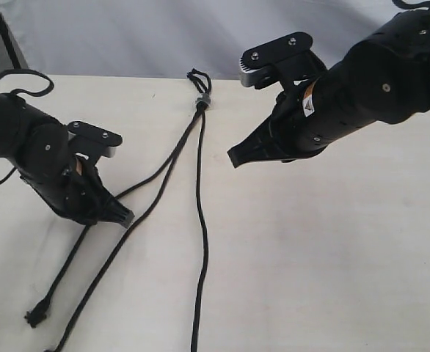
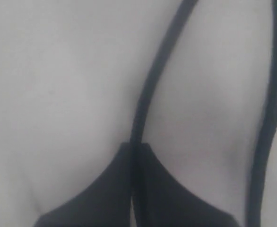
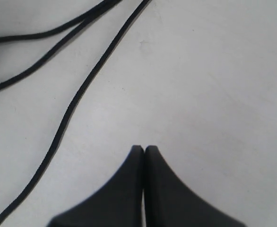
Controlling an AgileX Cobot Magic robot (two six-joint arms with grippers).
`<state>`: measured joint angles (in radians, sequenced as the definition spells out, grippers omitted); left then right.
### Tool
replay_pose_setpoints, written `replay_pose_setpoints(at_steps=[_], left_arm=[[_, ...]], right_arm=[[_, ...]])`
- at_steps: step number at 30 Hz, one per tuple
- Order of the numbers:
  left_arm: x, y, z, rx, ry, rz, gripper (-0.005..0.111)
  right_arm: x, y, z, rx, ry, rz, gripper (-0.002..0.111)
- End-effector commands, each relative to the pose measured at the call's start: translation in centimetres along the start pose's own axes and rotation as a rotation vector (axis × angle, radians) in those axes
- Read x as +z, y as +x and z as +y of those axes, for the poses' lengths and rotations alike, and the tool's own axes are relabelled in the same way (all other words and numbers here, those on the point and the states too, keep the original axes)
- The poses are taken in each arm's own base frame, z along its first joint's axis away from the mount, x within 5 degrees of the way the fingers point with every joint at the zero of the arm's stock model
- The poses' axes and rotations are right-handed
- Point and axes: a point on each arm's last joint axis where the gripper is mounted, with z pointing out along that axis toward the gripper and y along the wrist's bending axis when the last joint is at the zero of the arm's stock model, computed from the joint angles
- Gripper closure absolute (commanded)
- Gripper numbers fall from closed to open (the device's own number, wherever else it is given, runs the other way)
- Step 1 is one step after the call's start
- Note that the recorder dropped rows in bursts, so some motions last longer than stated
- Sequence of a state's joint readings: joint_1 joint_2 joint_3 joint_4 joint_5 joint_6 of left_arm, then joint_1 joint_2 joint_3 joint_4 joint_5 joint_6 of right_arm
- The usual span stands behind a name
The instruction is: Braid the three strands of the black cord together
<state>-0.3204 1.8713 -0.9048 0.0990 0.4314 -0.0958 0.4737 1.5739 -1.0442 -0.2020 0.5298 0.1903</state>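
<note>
The strand in my left gripper should be released on the pale table, farther from the middle strand point(image 1: 73, 229) point(image 2: 79, 153), toward the arm cables.
The black cord lies on the pale table, bound at its far end by a small grey band point(image 1: 202, 100) with tiny loops beyond it. Three strands fan toward the near edge. My left gripper point(image 1: 123, 217) is shut on the left strand point(image 1: 68, 262), which runs between the jaws point(image 2: 137, 145) and ends in a knotted tip point(image 1: 35, 317). The middle strand point(image 1: 103, 275) passes just right of that gripper and shows beside it point(image 2: 271, 118). The right strand point(image 1: 202, 242) lies nearly straight. My right gripper point(image 1: 233, 158) is shut and empty, just right of that strand point(image 3: 77, 101).
The table's far edge meets a grey wall just behind the band. Glossy arm cables point(image 1: 20, 79) loop at the far left. Bare tabletop point(image 1: 332, 264) spreads on the right under the right arm.
</note>
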Motion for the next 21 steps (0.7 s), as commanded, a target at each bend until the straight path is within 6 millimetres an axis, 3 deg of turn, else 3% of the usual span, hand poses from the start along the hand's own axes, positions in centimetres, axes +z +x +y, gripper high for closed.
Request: replay_pose_setpoints(at_steps=[1,7,16,21], left_arm=[[1.4,1.6,-1.9,0.020,0.031,0.091,0.107],[1.4,2.0,-0.7,-0.050,0.023,0.141,0.107],[1.8,4.2,-4.5,0.082,0.075,0.187,0.107],[0.6,3.5,-2.8,0.070,0.041,0.134,0.107]], right_arm=[[0.0,0.0,-0.3,0.001,0.010,0.001,0.108],[0.0,0.0,-0.3,0.001,0.011,0.010,0.108],[0.0,-0.1,-0.3,0.001,0.009,-0.003,0.108],[0.0,0.0,-0.3,0.001,0.009,-0.001,0.108]])
